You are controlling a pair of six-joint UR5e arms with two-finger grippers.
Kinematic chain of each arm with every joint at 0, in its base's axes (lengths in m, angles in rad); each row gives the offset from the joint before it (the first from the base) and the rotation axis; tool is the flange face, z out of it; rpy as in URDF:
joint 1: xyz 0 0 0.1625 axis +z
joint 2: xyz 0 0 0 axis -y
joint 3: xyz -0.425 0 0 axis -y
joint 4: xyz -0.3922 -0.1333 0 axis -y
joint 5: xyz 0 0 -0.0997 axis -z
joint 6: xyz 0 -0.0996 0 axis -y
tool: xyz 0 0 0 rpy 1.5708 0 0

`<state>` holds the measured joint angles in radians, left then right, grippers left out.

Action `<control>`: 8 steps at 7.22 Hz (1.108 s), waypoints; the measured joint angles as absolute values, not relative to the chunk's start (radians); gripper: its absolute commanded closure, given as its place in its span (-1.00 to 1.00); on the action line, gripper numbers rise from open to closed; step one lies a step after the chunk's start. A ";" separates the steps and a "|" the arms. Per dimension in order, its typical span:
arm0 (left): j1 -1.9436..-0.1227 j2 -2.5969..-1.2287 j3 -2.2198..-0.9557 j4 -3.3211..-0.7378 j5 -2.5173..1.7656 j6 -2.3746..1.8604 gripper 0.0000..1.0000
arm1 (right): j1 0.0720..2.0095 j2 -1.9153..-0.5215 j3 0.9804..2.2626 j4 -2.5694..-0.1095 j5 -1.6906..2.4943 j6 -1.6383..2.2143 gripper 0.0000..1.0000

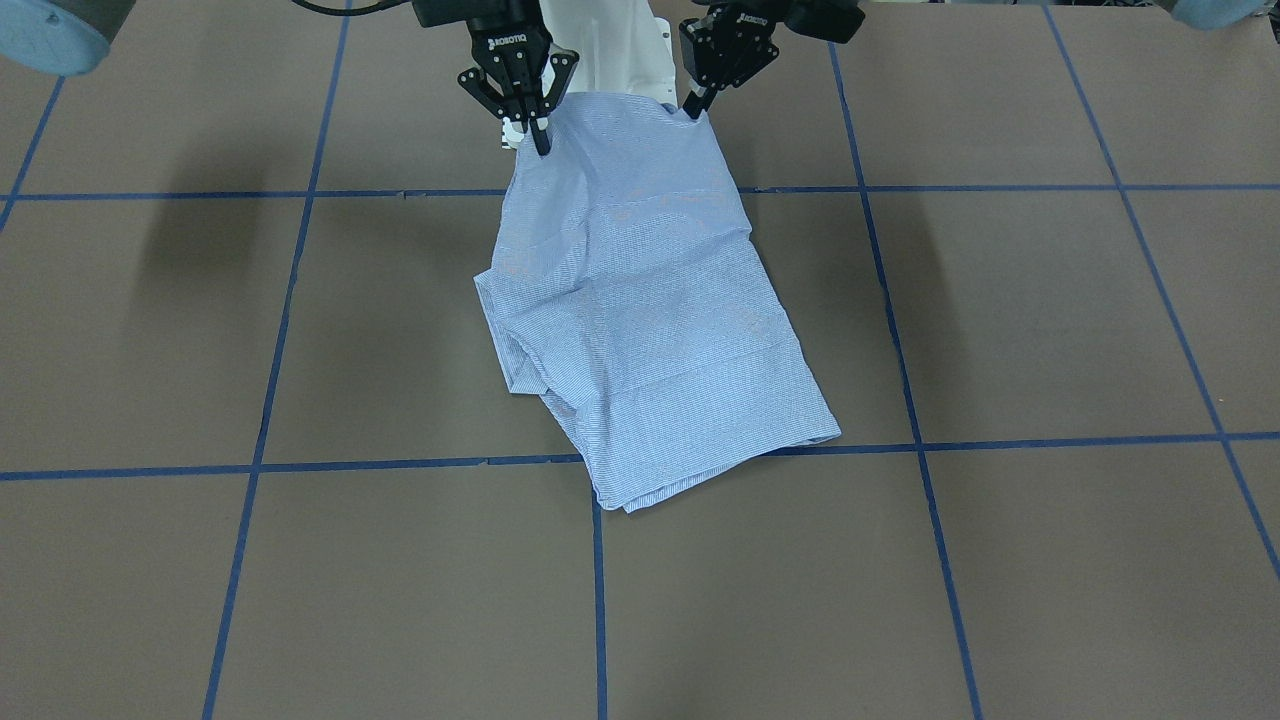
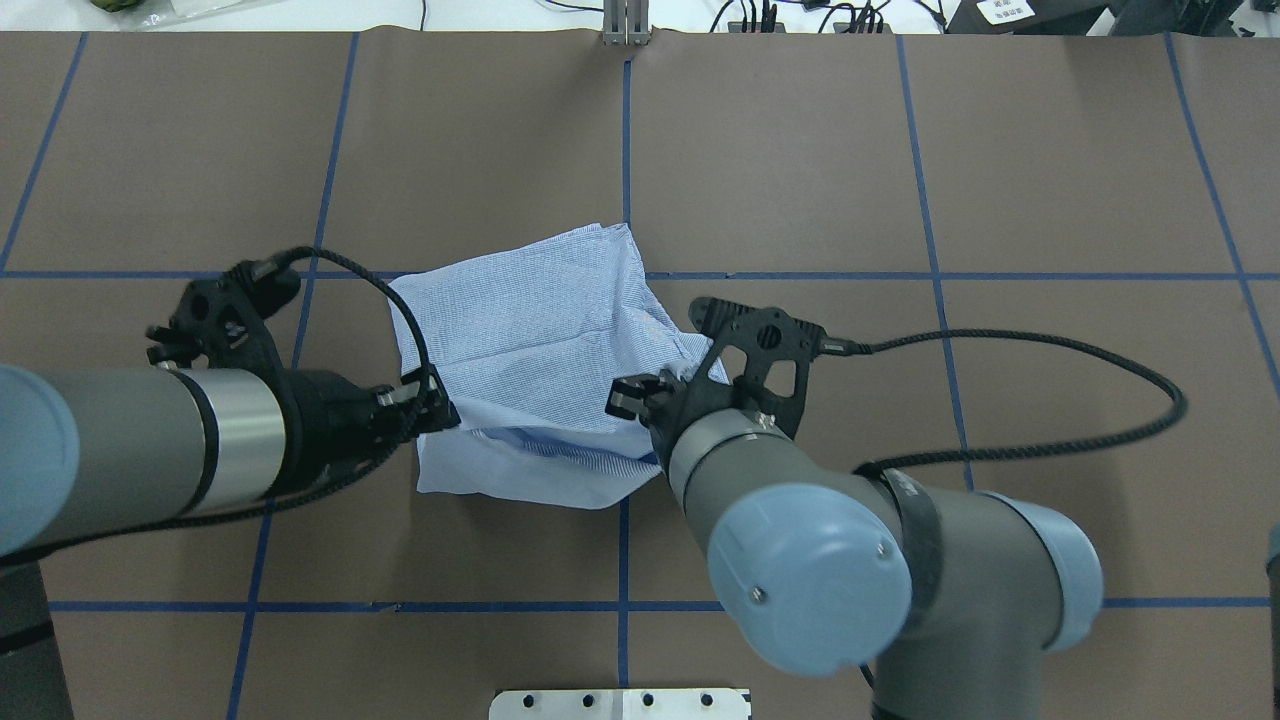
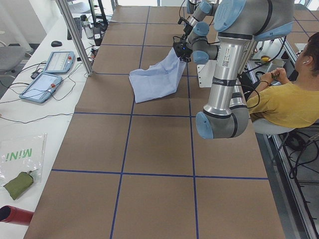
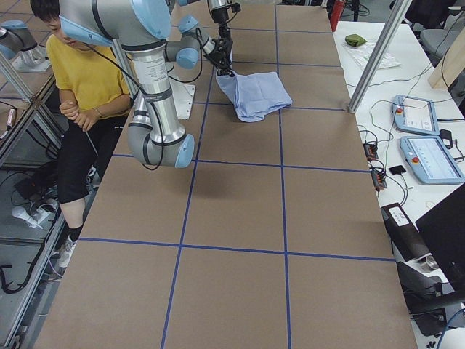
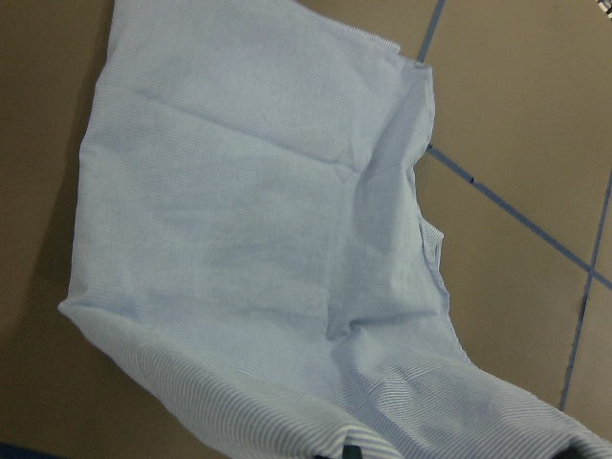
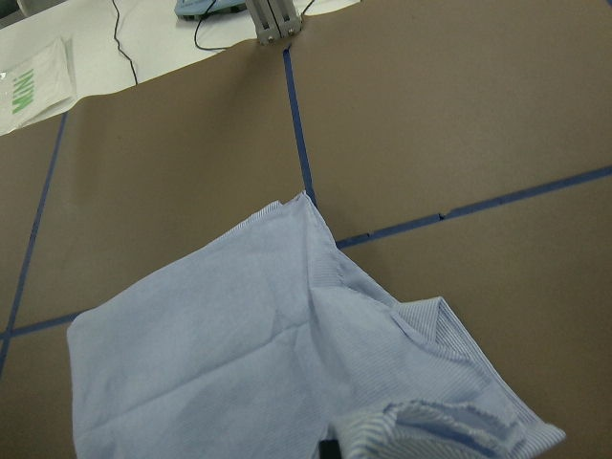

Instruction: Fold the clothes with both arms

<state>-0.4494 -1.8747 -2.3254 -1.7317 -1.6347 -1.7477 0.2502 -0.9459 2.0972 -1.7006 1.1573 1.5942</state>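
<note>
My left gripper needs to release the shirt's raised corner just beyond the shirt's far corner near the blue tape crossing (image 1: 837, 480).
The clothes are one light blue, finely striped shirt (image 1: 640, 320), folded into a long panel. Its far end lies on the brown table and its near edge is raised toward the robot. My left gripper (image 1: 697, 103) is shut on one raised corner. My right gripper (image 1: 540, 138) is shut on the other. From overhead the shirt (image 2: 530, 320) hangs between the left gripper (image 2: 447, 412) and the right gripper (image 2: 628, 398), sagging underneath. Both wrist views show cloth (image 5: 258, 220) (image 6: 249, 363) falling away from the fingers. Collar, buttons and pocket are hidden.
The white pedestal (image 1: 610, 50) stands just behind the grippers. A seated person in yellow (image 3: 289, 104) is beside the robot's base. Teach pendants (image 4: 429, 156) lie on the side bench beyond a metal post (image 4: 370, 65). Blue tape lines grid the brown table (image 1: 1000, 560).
</note>
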 measured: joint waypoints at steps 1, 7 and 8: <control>-0.517 -1.878 -2.284 -1.732 -1.658 -1.701 1.00 | 0.304 -0.880 2.013 -1.700 1.187 1.572 1.00; -0.711 -2.008 -1.775 -1.886 -1.659 -1.488 1.00 | 0.498 -0.558 1.251 -1.335 1.317 1.488 1.00; -0.726 -2.018 -1.689 -1.952 -1.654 -1.459 1.00 | 0.512 -0.549 1.209 -1.323 1.331 1.480 1.00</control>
